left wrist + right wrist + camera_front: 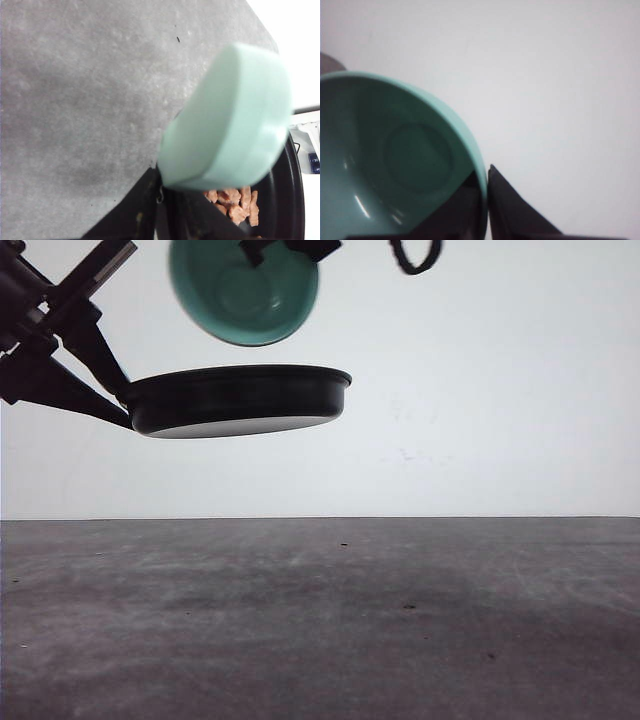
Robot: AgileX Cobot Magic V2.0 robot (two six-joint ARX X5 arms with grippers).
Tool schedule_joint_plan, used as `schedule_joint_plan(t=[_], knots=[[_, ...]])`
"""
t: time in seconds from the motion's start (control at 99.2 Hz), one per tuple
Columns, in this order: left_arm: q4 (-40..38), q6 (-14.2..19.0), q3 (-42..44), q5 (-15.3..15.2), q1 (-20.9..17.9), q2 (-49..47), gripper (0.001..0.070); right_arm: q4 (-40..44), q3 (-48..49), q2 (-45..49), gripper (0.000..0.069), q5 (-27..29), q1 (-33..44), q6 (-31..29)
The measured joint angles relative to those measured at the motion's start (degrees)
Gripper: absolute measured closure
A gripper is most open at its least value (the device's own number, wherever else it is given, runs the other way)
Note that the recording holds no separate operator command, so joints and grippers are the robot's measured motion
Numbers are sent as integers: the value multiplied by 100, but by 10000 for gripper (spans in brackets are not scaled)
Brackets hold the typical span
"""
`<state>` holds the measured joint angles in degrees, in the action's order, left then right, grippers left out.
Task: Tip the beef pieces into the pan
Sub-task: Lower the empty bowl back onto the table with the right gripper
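I'll set the teal bowl with my right gripper on the bare grey table (632, 592) past the dark specks, well away from the black pan.
The black pan (240, 400) hangs level in the air at the upper left, well above the table. My left gripper (118, 395) is shut on its rim. Beef pieces (235, 202) lie inside the pan (292, 200). Right above the pan, the teal bowl (245, 290) is tipped on its side with its mouth facing the front camera. My right gripper (486, 192) is shut on the bowl's rim, one finger inside and one outside. The bowl's inside (395, 160) looks empty.
The grey table (400, 620) stretches below both arms, with a few dark specks on it. A white wall stands behind. A black cable loop (415, 255) hangs at the top, right of the bowl.
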<state>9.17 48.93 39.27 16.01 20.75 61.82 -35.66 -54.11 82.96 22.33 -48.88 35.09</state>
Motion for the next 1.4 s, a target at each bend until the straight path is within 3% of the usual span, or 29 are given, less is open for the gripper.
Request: schedule_joint_plan(t=[0.202, 0.393, 0.484, 0.585, 0.736, 0.887, 1.048, 1.401], knots=[[0, -136, 0, 2, 0, 0, 685, 1147, -59, -861, 679, 581, 511, -1169], [-2, -181, 0, 9, 0, 0, 685, 3864, -848, -1506, 679, 531, 1425, -2470], [0, -199, 0, 39, 0, 0, 685, 5390, -1285, -1622, 679, 109, 2004, -3182], [0, -223, 0, 50, 0, 0, 685, 6922, -1449, -1631, 679, -741, 2723, -3845], [-2, -245, 0, 52, 0, 0, 685, 8461, -1416, -1394, 679, -1816, 3661, -4315], [-2, -245, 0, 50, 0, 0, 685, 8776, -1370, -1088, 679, -2017, 4242, -4356], [0, -245, 0, 50, -2, 0, 685, 8725, -1300, -476, 679, -2586, 4675, -4356], [2, -245, 0, 70, 0, 0, 685, 8603, -925, 688, 679, -2881, 4763, -4122]])
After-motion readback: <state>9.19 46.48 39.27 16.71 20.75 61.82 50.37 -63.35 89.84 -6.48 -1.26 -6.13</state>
